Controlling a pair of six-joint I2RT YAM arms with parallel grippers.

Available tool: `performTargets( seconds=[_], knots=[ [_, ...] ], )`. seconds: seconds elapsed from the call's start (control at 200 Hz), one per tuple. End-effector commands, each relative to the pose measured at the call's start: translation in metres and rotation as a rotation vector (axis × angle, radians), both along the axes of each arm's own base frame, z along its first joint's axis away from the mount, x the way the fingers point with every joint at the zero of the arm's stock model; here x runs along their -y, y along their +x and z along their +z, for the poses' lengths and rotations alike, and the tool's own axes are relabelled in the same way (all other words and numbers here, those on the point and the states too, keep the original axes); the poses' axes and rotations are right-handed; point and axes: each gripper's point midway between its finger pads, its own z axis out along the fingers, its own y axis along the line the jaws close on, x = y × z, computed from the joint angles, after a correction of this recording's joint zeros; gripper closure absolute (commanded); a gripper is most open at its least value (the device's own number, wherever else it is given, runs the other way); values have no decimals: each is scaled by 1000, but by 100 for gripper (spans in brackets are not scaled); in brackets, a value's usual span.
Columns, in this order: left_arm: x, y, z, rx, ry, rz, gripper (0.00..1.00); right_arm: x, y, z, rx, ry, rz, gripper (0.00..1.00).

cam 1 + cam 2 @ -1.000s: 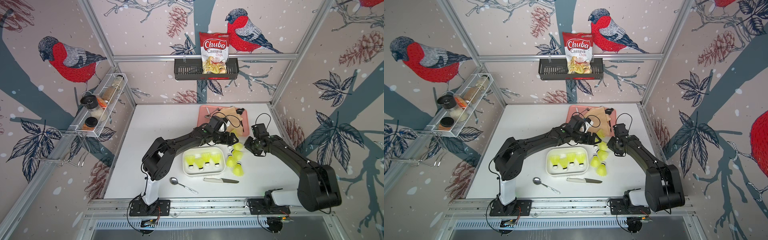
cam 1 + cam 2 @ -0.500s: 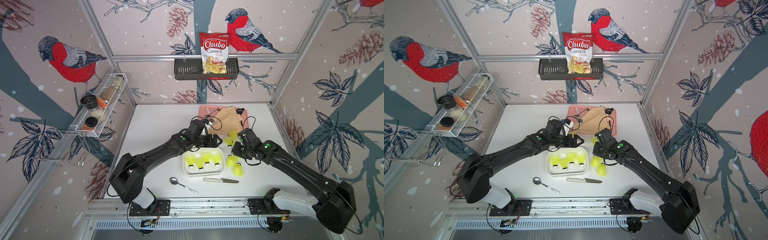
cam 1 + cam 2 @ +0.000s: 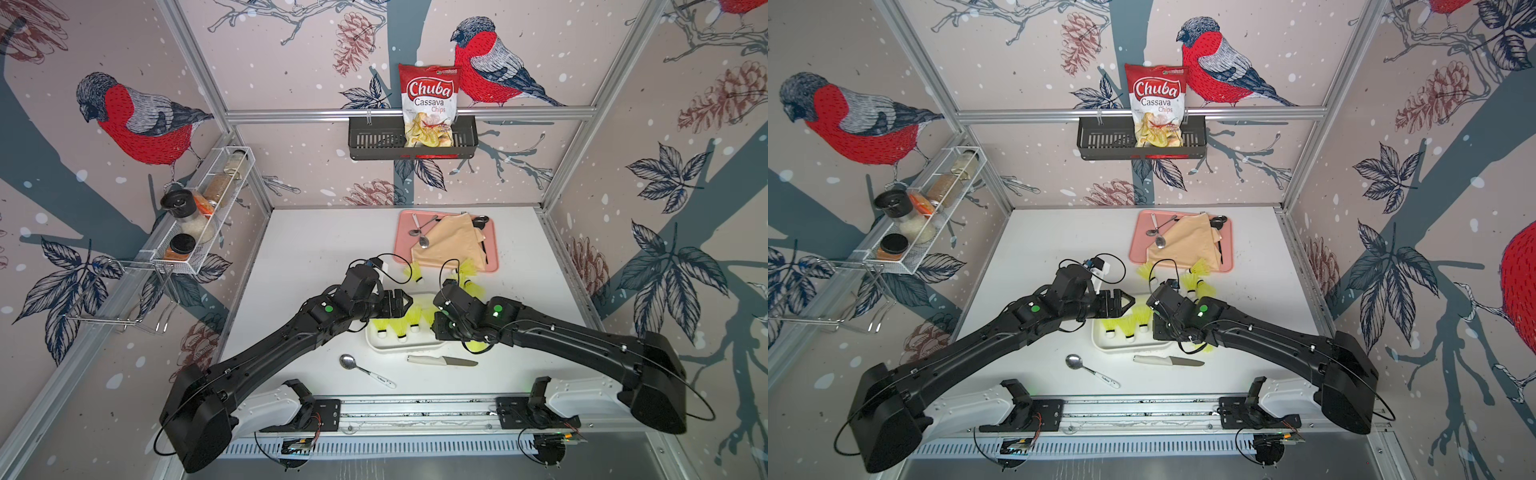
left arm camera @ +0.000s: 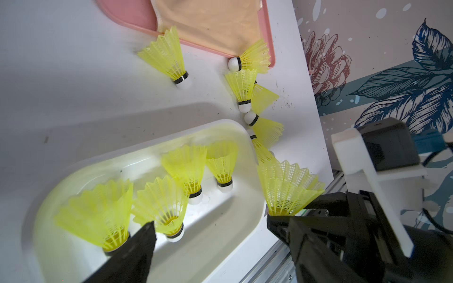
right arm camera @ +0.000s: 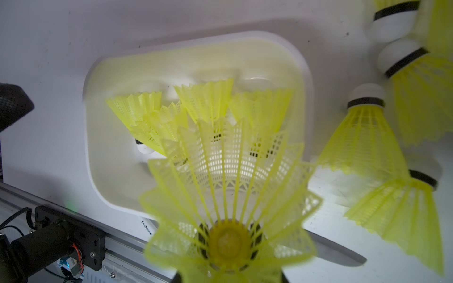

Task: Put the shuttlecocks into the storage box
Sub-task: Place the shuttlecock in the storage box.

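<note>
Next, my right gripper drops the shuttlecock, now held at the box's rim, in the white storage box (image 3: 415, 338) (image 5: 210, 170), just in front of the middle yellow shuttlecocks.
The white storage box (image 3: 399, 348) (image 3: 1121, 348) sits at the front centre of the table, with several neon yellow shuttlecocks (image 3: 399, 323) (image 4: 186, 169) standing in it. My left gripper (image 3: 392, 305) (image 4: 210, 245) hangs open over the box's back left part, with nothing between its jaws. My right gripper (image 3: 438, 330) (image 5: 229, 245) is at the box's right end, shut on the tip of one shuttlecock (image 5: 228, 191) (image 4: 286, 188). Its skirt fans out over the box rim (image 5: 98, 73). Several loose shuttlecocks (image 3: 415, 272) (image 3: 1200, 270) (image 5: 362, 137) lie right of the box and towards the pink tray.
A white-handled knife (image 3: 440, 360) and a spoon (image 3: 361, 368) lie in front of the box. The pink tray (image 3: 492, 249), with a tan cloth (image 3: 449, 243) and spoons on it, is at the back right. A black basket (image 3: 374, 141) with a chips bag hangs on the back wall.
The left gripper has come back from the pink tray to over the box, still open. The right gripper has moved left and forward to the box's right end with the shuttlecock.
</note>
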Motion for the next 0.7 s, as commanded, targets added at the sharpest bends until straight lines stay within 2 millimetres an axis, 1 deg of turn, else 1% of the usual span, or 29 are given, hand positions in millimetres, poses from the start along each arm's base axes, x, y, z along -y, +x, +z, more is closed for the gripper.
performTargets(
  seconds=[0.0, 0.155, 0.345, 0.5, 0.695],
  knots=[
    [-16, -7, -8, -16, 32, 45, 13, -19, -1, -2, 14, 21, 36, 80],
    [-26, -22, -12, -29, 43, 38, 13, -31, -3, -13, 10, 1, 75, 80],
    [-30, -37, -19, -41, 65, 18, 13, -39, -3, -25, 1, -13, 103, 80],
    [-27, -42, -25, -50, 70, 14, 13, -45, -3, -30, 1, -21, 124, 80],
    [-26, -43, -30, -50, 73, 20, 13, -48, -4, -35, -2, -35, 138, 80]
  ],
)
